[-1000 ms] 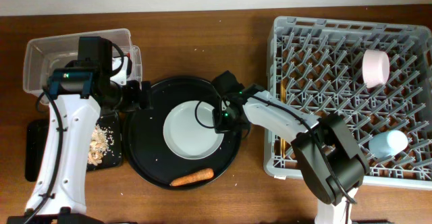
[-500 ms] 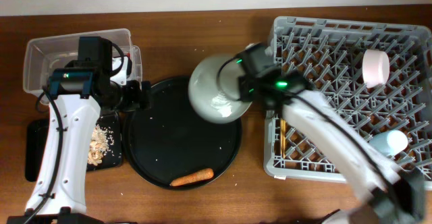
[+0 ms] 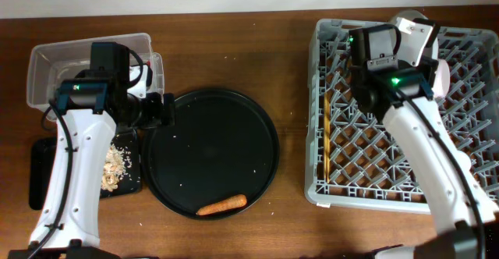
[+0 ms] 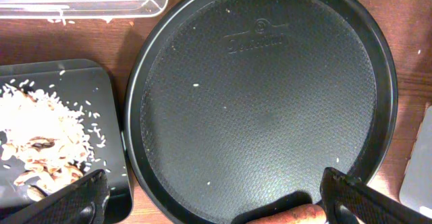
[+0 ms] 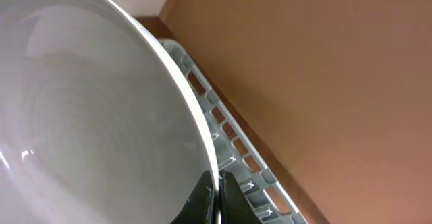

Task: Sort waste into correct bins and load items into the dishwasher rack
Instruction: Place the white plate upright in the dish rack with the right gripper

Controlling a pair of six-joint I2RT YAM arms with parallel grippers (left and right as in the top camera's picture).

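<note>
Next, I bring my left gripper to the orange carrot piece that lies on the round black tray and close it on the middle of the orange carrot piece (image 3: 222,205) (image 4: 283,217).
My right gripper (image 5: 217,200) is shut on the rim of the pale grey-white plate (image 5: 88,116) and holds it on edge above the far side of the grey dishwasher rack (image 3: 390,157). The plate shows as a white sliver in the overhead view (image 3: 411,23). The pink-white bowl (image 3: 441,78) lies partly hidden behind that arm. The chopsticks (image 3: 323,126) lie along the rack's left side. The orange carrot piece (image 3: 222,205) lies on the round black tray (image 3: 214,103). My left gripper (image 4: 212,197) is open and empty above that tray, well away from the carrot (image 4: 290,216). The blue cup is hidden.
The clear tub (image 3: 47,56) stands at the far left. The flat black tray (image 3: 43,173) in front of it holds beige food bits (image 3: 115,165). Bare wooden table lies between the round tray and the rack.
My right gripper has lifted the plate off the round black tray and carried it right and back, over the rack. The left arm has not moved.
</note>
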